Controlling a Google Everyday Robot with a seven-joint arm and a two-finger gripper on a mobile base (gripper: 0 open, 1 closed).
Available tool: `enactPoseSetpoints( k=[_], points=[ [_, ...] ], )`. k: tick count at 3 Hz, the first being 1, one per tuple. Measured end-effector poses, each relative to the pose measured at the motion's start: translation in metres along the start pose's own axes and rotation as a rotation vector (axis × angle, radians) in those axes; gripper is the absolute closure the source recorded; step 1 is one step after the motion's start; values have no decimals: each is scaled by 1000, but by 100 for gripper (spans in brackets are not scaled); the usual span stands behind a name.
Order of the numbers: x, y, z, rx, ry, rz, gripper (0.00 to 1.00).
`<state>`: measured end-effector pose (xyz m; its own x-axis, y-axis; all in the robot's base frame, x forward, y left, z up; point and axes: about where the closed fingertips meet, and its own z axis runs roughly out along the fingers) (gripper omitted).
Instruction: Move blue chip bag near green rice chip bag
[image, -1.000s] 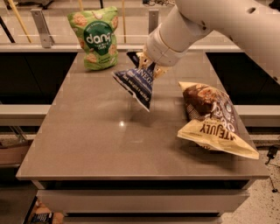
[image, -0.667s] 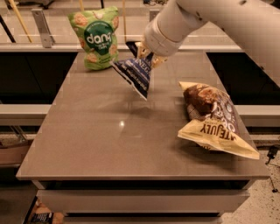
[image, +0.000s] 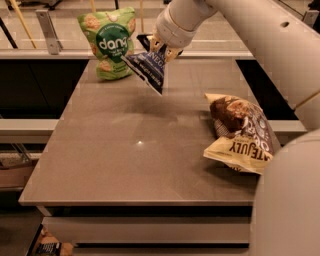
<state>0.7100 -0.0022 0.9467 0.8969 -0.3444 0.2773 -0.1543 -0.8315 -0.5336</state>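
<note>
My gripper is going to release the blue chip bag on the grey table (image: 150, 83) next to the green rice chip bag. The blue bag still hangs in the air.
The blue chip bag (image: 148, 70) is a crumpled navy foil bag with white lettering. It hangs in the air above the far part of the table, pinched at its top. My gripper (image: 159, 48) is shut on that top, on the end of a white arm that comes in from the upper right. The green rice chip bag (image: 109, 41) stands upright at the far left of the table, with white "dang" lettering. The blue bag's lower left edge is close beside it, just to its right.
A cream-yellow and brown bag (image: 241, 132) lies on the right side of the grey table (image: 125, 150). A rail and glass partition (image: 50, 30) run behind the far edge. My white arm (image: 280, 60) fills the right side of the view.
My gripper has carried the blue chip bag up and away toward the far left, closer to the green rice chip bag. The other bags have not moved.
</note>
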Motion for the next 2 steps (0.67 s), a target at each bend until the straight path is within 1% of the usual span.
enactPoseSetpoints(
  k=[1,2],
  points=[
    [19,1,18,-4,19,11,100],
    [26,13,39,-25,37,38,100]
  ],
)
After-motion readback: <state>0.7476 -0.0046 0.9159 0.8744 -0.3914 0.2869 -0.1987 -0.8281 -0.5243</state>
